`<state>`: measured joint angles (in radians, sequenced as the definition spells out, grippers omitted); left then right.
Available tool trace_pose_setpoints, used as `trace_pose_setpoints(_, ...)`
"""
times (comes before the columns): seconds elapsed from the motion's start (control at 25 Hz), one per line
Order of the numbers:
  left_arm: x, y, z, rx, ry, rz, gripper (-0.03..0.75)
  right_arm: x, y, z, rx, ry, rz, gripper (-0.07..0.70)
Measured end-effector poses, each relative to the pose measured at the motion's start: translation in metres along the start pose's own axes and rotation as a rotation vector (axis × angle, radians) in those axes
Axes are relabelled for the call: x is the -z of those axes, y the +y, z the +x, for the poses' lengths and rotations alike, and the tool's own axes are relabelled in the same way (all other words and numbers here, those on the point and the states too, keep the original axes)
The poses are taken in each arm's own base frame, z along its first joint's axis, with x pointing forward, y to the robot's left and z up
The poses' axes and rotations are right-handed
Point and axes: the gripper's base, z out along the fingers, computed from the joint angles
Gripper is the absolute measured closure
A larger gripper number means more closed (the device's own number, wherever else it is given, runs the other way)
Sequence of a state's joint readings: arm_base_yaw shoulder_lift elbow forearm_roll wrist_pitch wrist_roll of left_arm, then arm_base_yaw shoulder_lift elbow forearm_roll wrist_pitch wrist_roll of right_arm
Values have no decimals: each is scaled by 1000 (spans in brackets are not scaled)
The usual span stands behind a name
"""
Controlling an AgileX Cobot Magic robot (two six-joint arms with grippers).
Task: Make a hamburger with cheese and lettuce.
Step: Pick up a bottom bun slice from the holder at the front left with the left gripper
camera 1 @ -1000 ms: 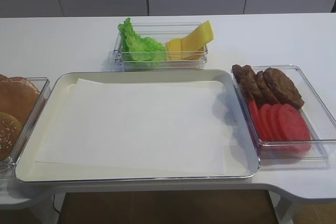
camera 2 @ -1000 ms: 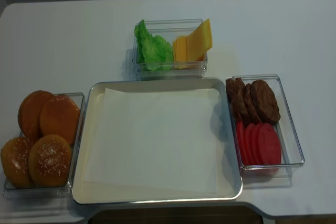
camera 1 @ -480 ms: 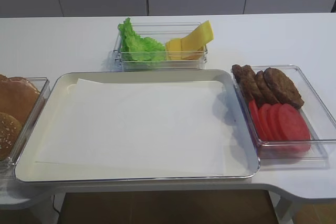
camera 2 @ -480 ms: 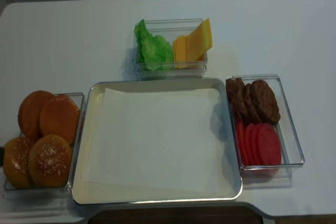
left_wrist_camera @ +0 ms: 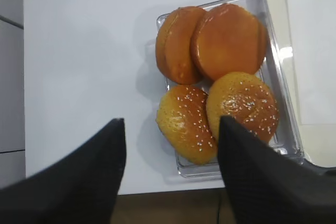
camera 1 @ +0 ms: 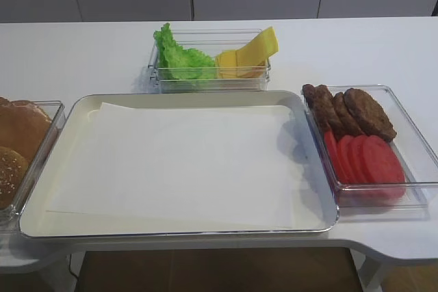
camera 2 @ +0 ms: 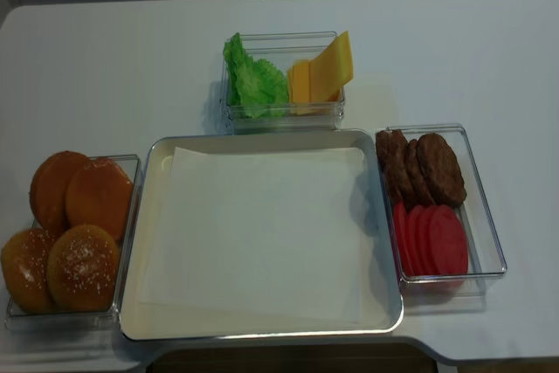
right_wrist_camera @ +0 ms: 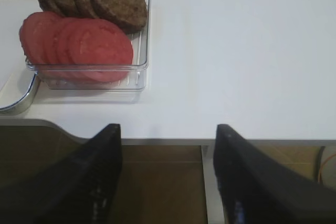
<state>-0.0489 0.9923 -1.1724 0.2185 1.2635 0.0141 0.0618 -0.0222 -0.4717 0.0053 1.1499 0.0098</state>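
My left gripper should grip the outer edge (camera 2: 40,183) (left_wrist_camera: 164,50) of the smooth bun half that is farther away from the metal tray.
Two smooth golden-brown bun halves (left_wrist_camera: 228,40) lie crust up in a clear box at the far left (camera 2: 99,196); no cut face shows. Green frilly lettuce (camera 1: 178,59) and yellow-orange cheese slices (camera 1: 250,52) share a clear box behind the tray, also in the realsense view, lettuce (camera 2: 253,80) and cheese (camera 2: 323,72). My left gripper (left_wrist_camera: 170,129) is open and empty, high above the bun box's near end. My right gripper (right_wrist_camera: 167,129) is open and empty, above the table's front edge, near the patty box. Neither gripper shows in the exterior views.
A metal tray (camera 1: 178,234) lined with white paper (camera 1: 185,162) fills the middle. Two sesame-topped buns (left_wrist_camera: 241,103) share the bun box. A clear box at right holds dark patties (camera 1: 356,111) and red tomato slices (camera 1: 366,158), also in the right wrist view (right_wrist_camera: 79,43).
A small dark shape at the realsense view's left edge half a second ago is gone. The food and tray have not moved.
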Motion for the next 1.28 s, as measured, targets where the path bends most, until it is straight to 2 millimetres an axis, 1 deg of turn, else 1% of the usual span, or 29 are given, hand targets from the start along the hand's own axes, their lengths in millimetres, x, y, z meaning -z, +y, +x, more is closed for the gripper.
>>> trace_pose_setpoints(0.24,-30,3,-13,-45,102,35,299,0,0,0,0,0,0,191)
trace_pose_setpoints(0.4,-49,6,-26,-50,149,80,299,0,0,0,0,0,0,191)
trace_pose_setpoints(0.44,-53,9,-30,-42,156,91,299,0,0,0,0,0,0,191)
trace_pose_setpoints(0.68,-95,22,-51,42,222,223,299,0,0,0,-1,0,-1,191)
trace_pose_setpoints(0.84,-115,29,-62,47,239,260,299,0,0,0,-1,0,-1,191)
trace_pose_setpoints(1.12,-156,27,-65,25,333,298,299,0,0,0,2,0,-5,191)
trace_pose_setpoints(1.28,-168,31,-63,6,372,264,299,0,0,0,2,0,-5,191)
